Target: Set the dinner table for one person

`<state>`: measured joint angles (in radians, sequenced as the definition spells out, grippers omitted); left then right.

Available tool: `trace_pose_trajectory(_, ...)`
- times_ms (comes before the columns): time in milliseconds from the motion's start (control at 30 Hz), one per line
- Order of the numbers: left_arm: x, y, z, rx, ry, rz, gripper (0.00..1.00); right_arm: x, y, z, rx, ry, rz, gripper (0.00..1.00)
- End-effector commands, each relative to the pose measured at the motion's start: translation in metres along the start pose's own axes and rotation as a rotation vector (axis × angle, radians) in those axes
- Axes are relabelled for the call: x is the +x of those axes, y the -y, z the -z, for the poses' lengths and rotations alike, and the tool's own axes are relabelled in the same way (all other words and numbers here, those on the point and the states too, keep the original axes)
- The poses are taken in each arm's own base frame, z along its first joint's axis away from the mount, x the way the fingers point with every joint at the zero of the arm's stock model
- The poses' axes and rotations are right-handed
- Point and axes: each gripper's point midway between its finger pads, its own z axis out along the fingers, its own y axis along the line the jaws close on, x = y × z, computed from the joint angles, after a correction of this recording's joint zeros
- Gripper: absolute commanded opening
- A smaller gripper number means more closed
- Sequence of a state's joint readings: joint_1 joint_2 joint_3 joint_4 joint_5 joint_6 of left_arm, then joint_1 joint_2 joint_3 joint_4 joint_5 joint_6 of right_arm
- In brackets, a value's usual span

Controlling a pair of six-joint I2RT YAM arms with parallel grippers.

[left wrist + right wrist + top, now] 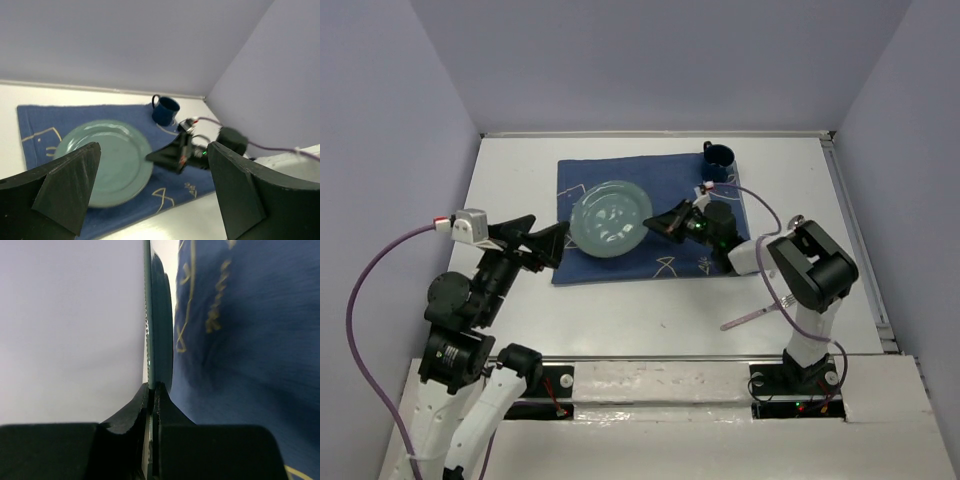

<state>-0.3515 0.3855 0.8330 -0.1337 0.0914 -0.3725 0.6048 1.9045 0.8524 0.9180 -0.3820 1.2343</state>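
I need to use my right gripper to set the pale green plate down and let go of it on the middle of the blue placemat (pixel 655 221), behind the fish drawing.
A pale green plate (pixel 610 218) is held up above the blue placemat (pixel 670 262) on the white dinner table (pixel 620 315). My right gripper (pixel 655 223) is shut on the plate's right rim. In the right wrist view the plate (pixel 148 315) shows edge-on, pinched between the two fingers (pixel 172 412), with the placemat (pixel 240 340) beside it. My left gripper (pixel 556 246) is open and empty at the placemat's left edge, close to the plate's left side. The left wrist view shows the plate (pixel 105 162) and the right gripper (pixel 152 156) on its rim.
A dark blue mug (pixel 717 160) stands at the placemat's far right corner; it also shows in the left wrist view (pixel 165 110). A fork with a pink handle (pixel 752 316) lies on the table near the right arm's base. Walls enclose the table on three sides.
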Motion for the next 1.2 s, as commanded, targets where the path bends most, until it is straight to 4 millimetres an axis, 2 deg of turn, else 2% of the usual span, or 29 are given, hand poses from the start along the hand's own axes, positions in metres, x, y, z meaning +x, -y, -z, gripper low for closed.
trace_pose_trajectory(0,0.024,-0.010,-0.015,-0.002,-0.032,0.000,0.99,-0.060,-0.073,0.054,-0.275,0.151,0.074,0.00)
trace_pose_trajectory(133,0.043,-0.024,-0.017,-0.038,-0.064,-0.028,0.99,-0.091,-0.050,0.072,-0.232,0.217,0.052,0.00)
trace_pose_trajectory(200,0.055,-0.034,-0.017,-0.064,-0.087,-0.047,0.99,-0.098,-0.044,0.079,-0.242,0.233,0.036,0.00)
trace_pose_trajectory(233,0.068,-0.043,-0.018,-0.089,-0.111,-0.052,0.99,-0.103,-0.030,0.080,-0.224,0.236,0.021,0.00)
trace_pose_trajectory(267,0.071,-0.045,-0.017,-0.095,-0.115,-0.053,0.99,-0.106,-0.025,0.081,-0.216,0.243,0.018,0.00)
trace_pose_trajectory(600,0.078,-0.045,-0.021,-0.084,-0.137,-0.051,0.99,-0.109,0.021,0.072,-0.123,0.264,-0.024,0.00)
trace_pose_trajectory(733,0.079,-0.044,-0.021,-0.081,-0.140,-0.046,0.99,-0.108,0.029,0.071,-0.111,0.268,-0.033,0.00)
trace_pose_trajectory(1000,0.080,-0.044,-0.020,-0.081,-0.141,-0.044,0.99,-0.114,0.023,0.076,-0.129,0.271,-0.032,0.00)
trace_pose_trajectory(1167,0.080,-0.044,-0.021,-0.080,-0.143,-0.045,0.99,-0.116,0.035,0.077,-0.075,0.270,-0.022,0.00)
